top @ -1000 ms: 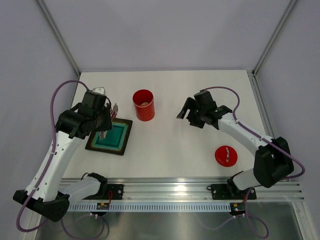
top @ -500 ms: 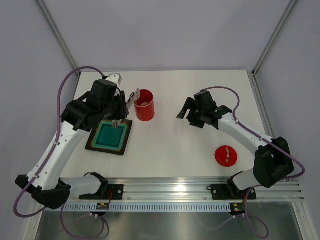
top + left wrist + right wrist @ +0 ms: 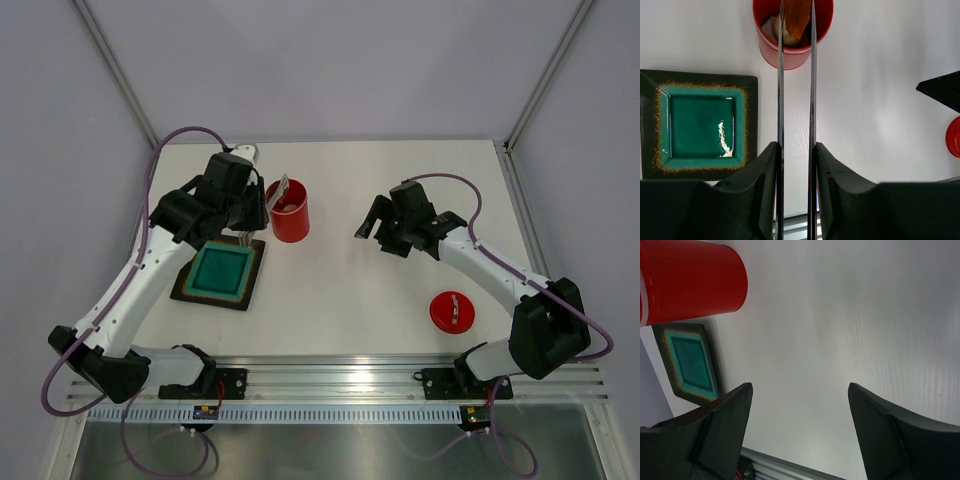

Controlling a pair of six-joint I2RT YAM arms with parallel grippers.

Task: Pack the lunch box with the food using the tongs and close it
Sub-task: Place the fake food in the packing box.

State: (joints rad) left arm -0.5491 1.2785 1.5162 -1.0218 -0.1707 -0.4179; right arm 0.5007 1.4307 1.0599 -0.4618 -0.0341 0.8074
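Note:
The silvery handle [image 3: 455,305] is on top of the red lid, and my right gripper will go there next and close on it.
The red lunch box [image 3: 288,216] stands open at the back middle of the table; the left wrist view shows it [image 3: 792,52] and so does the right wrist view [image 3: 690,282]. My left gripper [image 3: 256,203] [image 3: 796,147] is shut on the slim silvery tongs [image 3: 780,100]. The tong tips pinch an orange food piece [image 3: 797,15] just over the box's mouth. A cream piece [image 3: 771,27] lies inside. The red lid [image 3: 453,312] rests flat near the front right. My right gripper [image 3: 376,232] [image 3: 800,390] hangs open and empty to the right of the box.
A black square tray with a teal centre [image 3: 218,272] [image 3: 700,77] [image 3: 687,360] lies left of the box, under my left arm. Grey walls and metal posts close in the table's sides and back. A rail [image 3: 330,385] runs along the near edge.
My left arm swung from over the tray back and to the right, bringing the tongs to the lunch box's mouth. The right arm has stayed put.

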